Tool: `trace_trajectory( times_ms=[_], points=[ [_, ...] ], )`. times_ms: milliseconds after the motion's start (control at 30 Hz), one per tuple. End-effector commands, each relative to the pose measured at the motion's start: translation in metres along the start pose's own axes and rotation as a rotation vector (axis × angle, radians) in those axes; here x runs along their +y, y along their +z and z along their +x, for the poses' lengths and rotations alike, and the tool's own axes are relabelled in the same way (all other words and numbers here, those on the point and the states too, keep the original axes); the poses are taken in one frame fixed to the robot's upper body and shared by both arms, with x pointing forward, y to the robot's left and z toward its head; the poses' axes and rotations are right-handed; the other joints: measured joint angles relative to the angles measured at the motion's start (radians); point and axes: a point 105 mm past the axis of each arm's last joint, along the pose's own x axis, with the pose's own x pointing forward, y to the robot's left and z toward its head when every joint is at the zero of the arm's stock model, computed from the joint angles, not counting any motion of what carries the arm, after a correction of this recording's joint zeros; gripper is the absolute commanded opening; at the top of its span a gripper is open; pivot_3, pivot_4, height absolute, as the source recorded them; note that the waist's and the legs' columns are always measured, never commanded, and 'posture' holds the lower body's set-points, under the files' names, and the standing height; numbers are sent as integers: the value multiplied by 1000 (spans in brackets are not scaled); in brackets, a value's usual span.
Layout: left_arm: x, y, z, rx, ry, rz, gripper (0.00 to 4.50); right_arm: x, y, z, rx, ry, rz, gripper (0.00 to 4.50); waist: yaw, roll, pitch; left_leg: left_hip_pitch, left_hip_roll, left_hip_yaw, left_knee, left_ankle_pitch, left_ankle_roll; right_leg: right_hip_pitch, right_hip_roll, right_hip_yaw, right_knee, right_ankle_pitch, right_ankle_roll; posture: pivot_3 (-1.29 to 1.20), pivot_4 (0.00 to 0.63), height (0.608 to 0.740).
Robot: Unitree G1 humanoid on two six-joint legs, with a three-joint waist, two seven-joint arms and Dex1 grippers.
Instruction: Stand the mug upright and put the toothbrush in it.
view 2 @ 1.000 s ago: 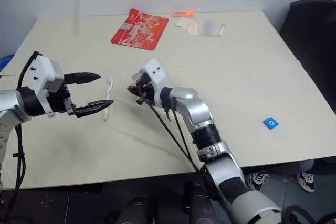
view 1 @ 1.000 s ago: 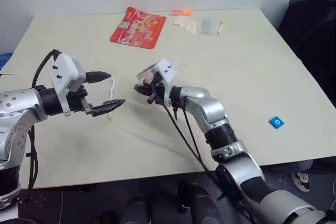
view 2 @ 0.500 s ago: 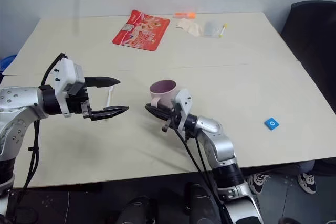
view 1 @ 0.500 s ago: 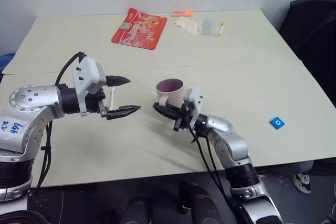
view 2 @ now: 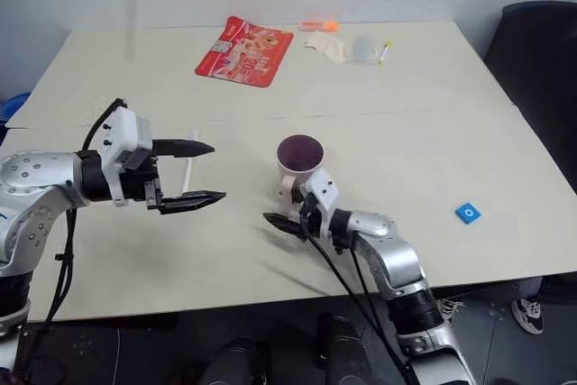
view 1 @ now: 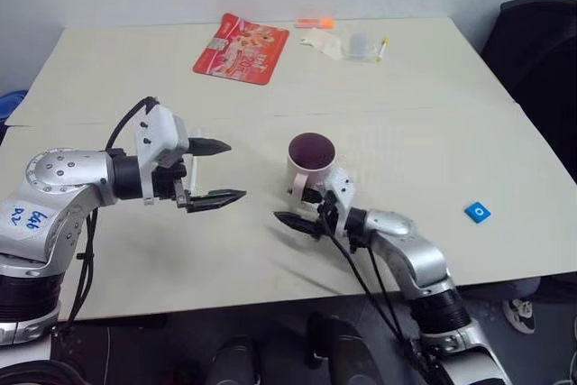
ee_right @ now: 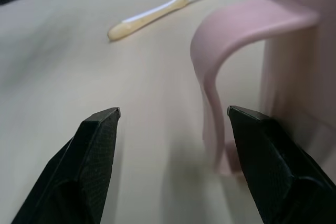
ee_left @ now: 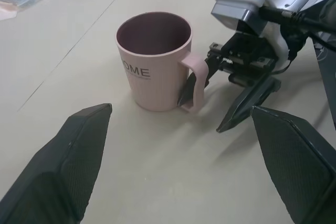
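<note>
Next, my left gripper closes on the middle of the white toothbrush (view 1: 192, 167), gripping around its handle below the bristles, since the head of the toothbrush should point up.
The pale pink mug (view 1: 311, 160) stands upright on the table (view 1: 433, 132), dark inside facing up, handle toward me. My right gripper (view 1: 293, 206) is open just in front of it. The handle (ee_right: 226, 51) sits between its fingers (ee_right: 97, 150), touching neither pad. The white toothbrush (view 2: 188, 171) with its yellowish end (ee_right: 123, 29) lies flat on the table left of the mug. My left gripper (view 1: 216, 171) hovers open above the table beside the toothbrush, pointing at the mug (ee_left: 155, 61), nothing held.
At the table's far side lie a red snack packet (view 1: 240, 47), an orange marker (view 1: 311, 22) and a clear plastic bag (view 1: 350, 42). A small blue square (view 1: 477, 213) lies near the right front edge. A black chair (view 1: 541, 60) stands right of the table.
My right arm came down and back toward me, setting the mug upright on the table. It then opened off the handle. My left gripper drifted slightly toward the mug, still open.
</note>
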Motion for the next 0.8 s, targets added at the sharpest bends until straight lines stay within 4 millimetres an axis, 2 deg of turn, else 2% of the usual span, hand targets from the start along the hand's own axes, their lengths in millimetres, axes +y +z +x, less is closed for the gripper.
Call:
trace_trajectory(
  times_ms=[33,133,167,267,300,367,433,500,600,700,800],
  points=[
    [3,-2,-8,9,24,12,4500,11,17,-17,6,-2,-68,3455,0,0,0,0,0,0,0,0,0,0,0,0,0,0,0,0,150,740],
    [18,-14,-13,73,114,-8,4500,6,18,-34,71,-67,-88,3455,0,0,0,0,0,0,0,0,0,0,0,0,0,0,0,0,150,740],
    [32,-24,-17,123,203,-45,4500,3,20,-46,93,-89,-90,3455,1,0,0,0,0,0,0,0,0,0,0,0,0,0,0,0,150,740],
    [58,-40,-28,191,383,-158,4500,13,29,-73,125,-43,-130,3455,10,0,0,0,-2,0,0,0,1,0,0,0,0,0,0,0,150,740],
    [65,-40,-29,185,428,-176,4500,19,35,-84,134,-14,-147,3455,19,0,0,0,-2,-1,0,0,1,0,0,0,0,0,0,0,150,740],
    [89,-48,-31,185,623,-311,4500,25,52,-107,149,7,-178,3455,29,0,0,0,-2,-1,0,-1,3,1,0,-1,-1,0,1,0,150,740],
    [96,-61,-27,232,704,-412,4500,30,69,-119,134,29,-192,3455,40,-1,0,-1,-3,-2,1,0,4,1,0,-1,-1,1,2,0,150,740],
    [95,-69,-19,263,712,-459,4500,32,91,-123,77,46,-197,3821,42,-2,-1,0,-4,-2,1,0,5,2,-1,0,-2,2,3,0,150,740],
    [97,-82,-6,295,716,-540,4500,26,124,-127,9,25,-231,4461,39,-3,-1,1,-4,0,1,0,5,2,-1,0,-1,2,4,0,150,740],
    [100,-92,5,329,699,-594,4500,24,149,-126,-23,37,-267,4461,43,-3,-1,1,-3,0,1,0,4,2,-1,1,0,2,3,0,150,740],
    [104,-97,14,354,691,-613,4500,22,162,-127,-31,45,-286,4461,49,-3,-1,0,-4,0,1,1,4,1,-1,0,-1,2,3,0,150,740]
  ],
)
